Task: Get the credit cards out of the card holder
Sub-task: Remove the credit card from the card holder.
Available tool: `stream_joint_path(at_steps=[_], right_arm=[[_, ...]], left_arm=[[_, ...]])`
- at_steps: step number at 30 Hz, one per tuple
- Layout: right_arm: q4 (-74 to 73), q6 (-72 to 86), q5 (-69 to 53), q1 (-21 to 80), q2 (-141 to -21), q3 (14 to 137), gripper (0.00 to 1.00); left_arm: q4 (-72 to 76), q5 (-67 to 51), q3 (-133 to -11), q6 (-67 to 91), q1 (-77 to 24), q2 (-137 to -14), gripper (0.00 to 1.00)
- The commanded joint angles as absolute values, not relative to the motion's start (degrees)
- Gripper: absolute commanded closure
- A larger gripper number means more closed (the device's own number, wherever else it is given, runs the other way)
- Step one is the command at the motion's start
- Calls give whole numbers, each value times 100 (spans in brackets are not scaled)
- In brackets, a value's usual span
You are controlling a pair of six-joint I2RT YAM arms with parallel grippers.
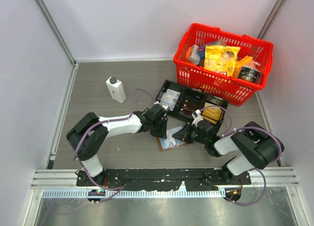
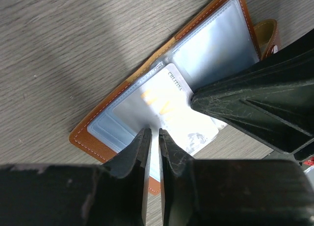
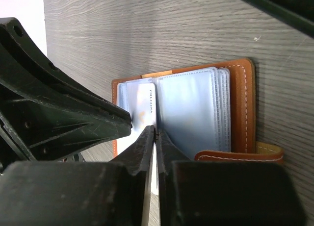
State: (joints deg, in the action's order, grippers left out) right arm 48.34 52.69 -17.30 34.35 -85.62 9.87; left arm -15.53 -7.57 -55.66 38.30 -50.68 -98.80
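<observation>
The credit card's edge beside the card holder's spine is between my right gripper's fingers, so next my right gripper should pinch that credit card edge (image 2: pixel 187 90) firmly before it pulls the credit card out.
The brown card holder (image 1: pixel 169 141) (image 2: pixel 93 138) (image 3: pixel 241 103) lies open on the table between my two grippers, pale blue pockets up. One whitish credit card (image 2: pixel 191 118) (image 3: pixel 142 106) sticks partway out of a pocket toward the holder's spine. My left gripper (image 1: pixel 161 126) (image 2: pixel 153 134) stands over the card's corner and pocket, its fingers together but for a thin slit. My right gripper (image 1: pixel 188 134) (image 3: pixel 155 131) has its tips on either side of the card's edge beside the spine. Nothing shows clamped between my left gripper's fingers. Other cards, if any, are hidden in the pockets.
A black compartment tray (image 1: pixel 189 99) with a gold packet (image 1: pixel 212 112) sits just behind the holder. Behind that stands a red basket (image 1: pixel 206 81) full of groceries. A white bottle (image 1: pixel 116 89) stands at the back left. Grey walls close in both sides.
</observation>
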Motion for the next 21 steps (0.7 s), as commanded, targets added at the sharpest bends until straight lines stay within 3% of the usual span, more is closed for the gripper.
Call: stream_joint_path(at_steps=[1, 4, 18, 21], right_arm=[[5221, 5274, -1723, 3445, -8622, 949, 93], [5186, 5256, -1714, 3428, -8517, 905, 99], [4026, 4843, -1520, 3234, -7488, 870, 99], [4183, 4904, -1705, 3243, -7646, 914, 87]], left_arm=[[-2452, -352, -5115, 3630, -5106, -10257, 83], [-2443, -360, -5080, 3630, -5106, -10248, 83], [-2452, -360, -4992, 3612, -5106, -10213, 86], [-2435, -360, -4975, 3621, -5106, -10178, 86]])
